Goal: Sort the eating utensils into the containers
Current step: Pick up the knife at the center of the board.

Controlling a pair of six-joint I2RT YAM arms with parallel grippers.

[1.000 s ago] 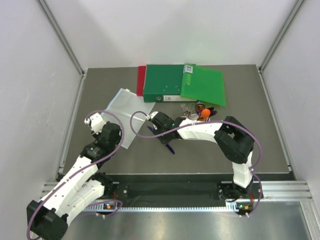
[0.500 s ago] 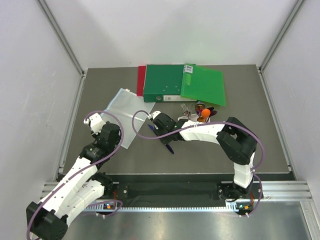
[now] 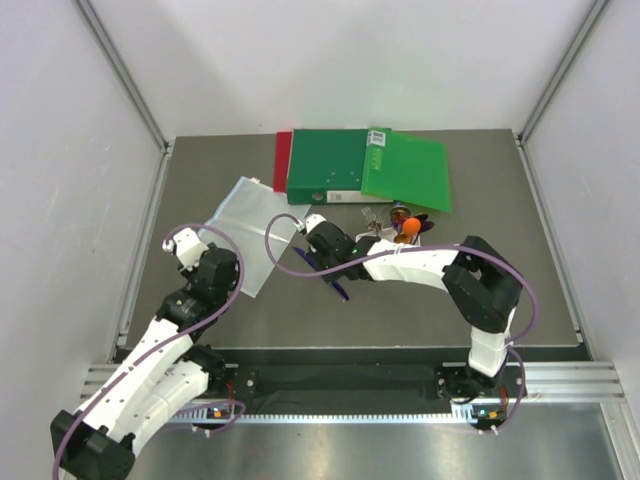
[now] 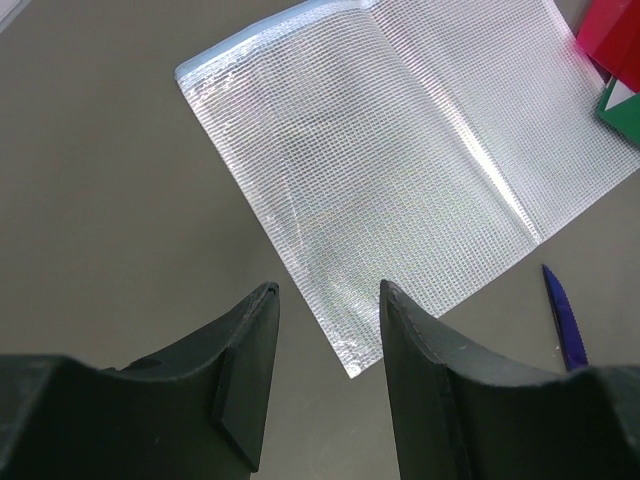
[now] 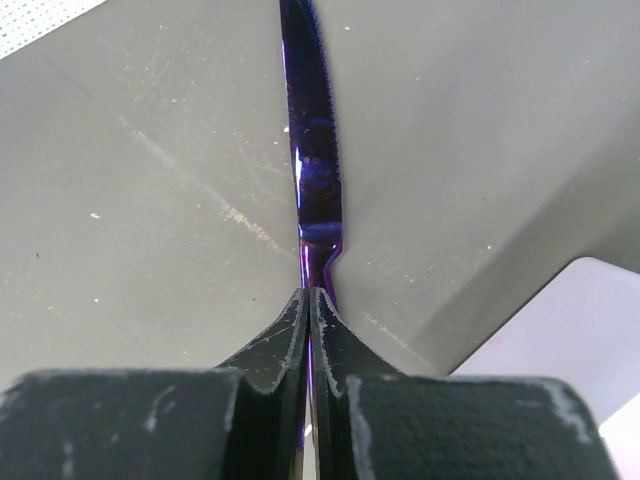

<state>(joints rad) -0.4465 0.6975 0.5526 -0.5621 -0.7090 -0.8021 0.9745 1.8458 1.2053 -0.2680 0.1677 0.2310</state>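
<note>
The dark blue knife lies flat and my right gripper's fingers meet above its handle, so I should open them, move lower and close around its narrow neck (image 5: 317, 264).
My right gripper (image 5: 310, 292) is shut on the handle of a dark blue knife (image 5: 310, 150). Its blade points away from me, low over the grey table. From above, the knife (image 3: 338, 288) lies slantwise under the right gripper (image 3: 322, 262) at the table's middle. Its tip also shows in the left wrist view (image 4: 563, 318). The white bin (image 3: 385, 238) sits behind the right arm, mostly hidden, with an orange spoon (image 3: 410, 226) and silver utensils (image 3: 372, 215) at it. My left gripper (image 4: 325, 300) is open and empty, over the near corner of the clear sheet (image 4: 400, 160).
Green folders (image 3: 365, 165) and a red one (image 3: 282, 160) lie at the back of the table. The clear mesh sheet (image 3: 245, 230) lies left of centre, between the two grippers. Metal rails run along the table's sides and front.
My right wrist has shifted a little to the right, still holding the knife. My left arm has drawn back slightly towards the near left.
</note>
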